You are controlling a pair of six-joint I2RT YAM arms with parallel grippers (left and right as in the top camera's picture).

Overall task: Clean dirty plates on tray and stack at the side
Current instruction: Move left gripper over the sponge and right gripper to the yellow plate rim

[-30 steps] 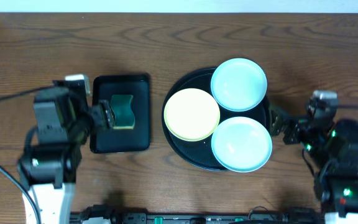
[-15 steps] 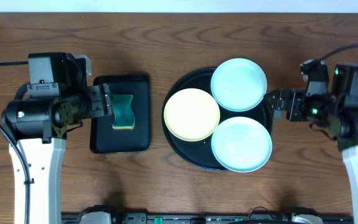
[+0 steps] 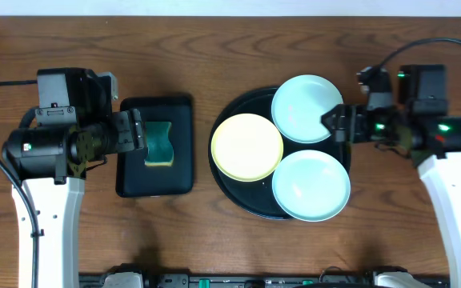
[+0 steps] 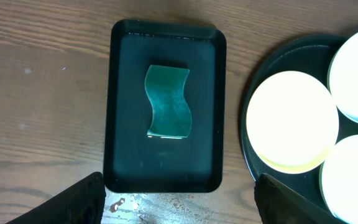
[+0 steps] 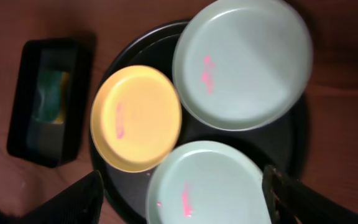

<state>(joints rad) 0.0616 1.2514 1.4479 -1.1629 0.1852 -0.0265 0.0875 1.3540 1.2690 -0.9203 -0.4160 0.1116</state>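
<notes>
The robot's left gripper will next move to the green sponge in the rectangular black tray and grab the sponge's middle (image 3: 159, 143) (image 4: 168, 101).
Three plates lie on the round black tray (image 3: 234, 192): a pale yellow plate (image 3: 246, 146) at the left, one mint-white plate (image 3: 306, 98) at the back right and a second mint-white plate (image 3: 310, 186) at the front right. In the right wrist view the yellow plate (image 5: 135, 118) and both mint plates (image 5: 241, 62) (image 5: 210, 186) carry pink smears. My right gripper (image 3: 336, 124) is open and empty, above the tray's right edge between the mint plates. My left gripper (image 3: 137, 138) is open and empty over the left edge of the rectangular tray.
A small rectangular black tray (image 3: 154, 172) left of the round tray holds a green sponge (image 3: 160, 144), which also shows in the left wrist view (image 4: 168, 102). Glints of light lie on the wooden table (image 4: 129, 202) by that tray.
My right arm has swung up and leftward until its gripper is at the tray's right edge. My left arm rose in the first half second, then held still. The plates have not moved.
</notes>
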